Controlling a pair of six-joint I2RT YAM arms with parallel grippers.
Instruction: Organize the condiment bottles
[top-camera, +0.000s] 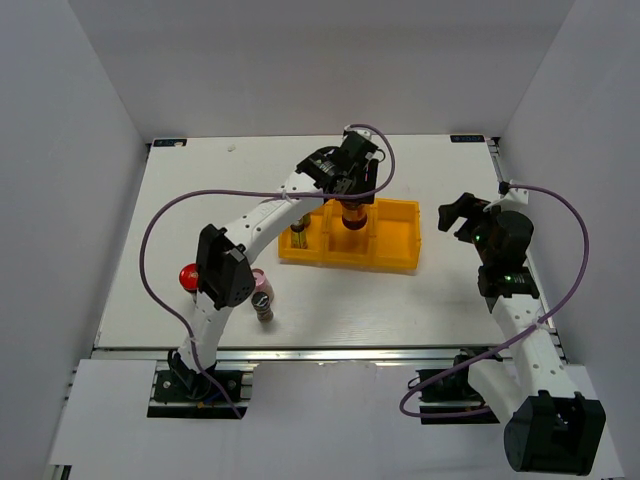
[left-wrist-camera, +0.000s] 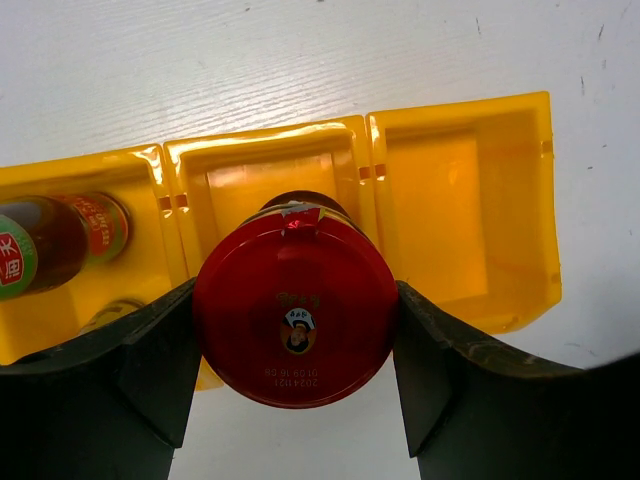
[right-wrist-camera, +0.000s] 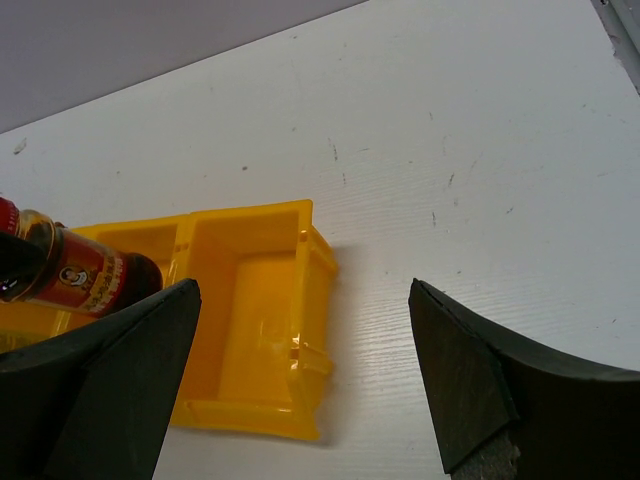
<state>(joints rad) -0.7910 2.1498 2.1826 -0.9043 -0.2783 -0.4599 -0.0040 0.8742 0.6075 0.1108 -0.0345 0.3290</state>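
Next, I release the squat dark bottle from my left gripper in the middle compartment of the yellow tray (top-camera: 355, 225) (left-wrist-camera: 288, 215).
My left gripper (top-camera: 350, 190) is shut on the wide red cap of a squat dark bottle (left-wrist-camera: 295, 310) and holds it upright over the middle compartment of the yellow tray (top-camera: 400, 262). The bottle also shows in the top view (top-camera: 352, 215) and in the right wrist view (right-wrist-camera: 85, 280). Two slim bottles (left-wrist-camera: 50, 240) stand in the tray's left compartment (top-camera: 298, 238). The right compartment (left-wrist-camera: 460, 200) holds nothing. A second red-capped bottle (top-camera: 188, 277) and a pink-capped bottle (top-camera: 262, 295) stand on the table by the left arm. My right gripper (top-camera: 460, 215) is open and empty, right of the tray.
The left arm's elbow (top-camera: 225, 265) stands between the red-capped and pink-capped bottles and partly hides the red one. The tray's right end (right-wrist-camera: 250, 420) lies just left of my right gripper (right-wrist-camera: 305, 370). White walls close in the table at the back and sides.
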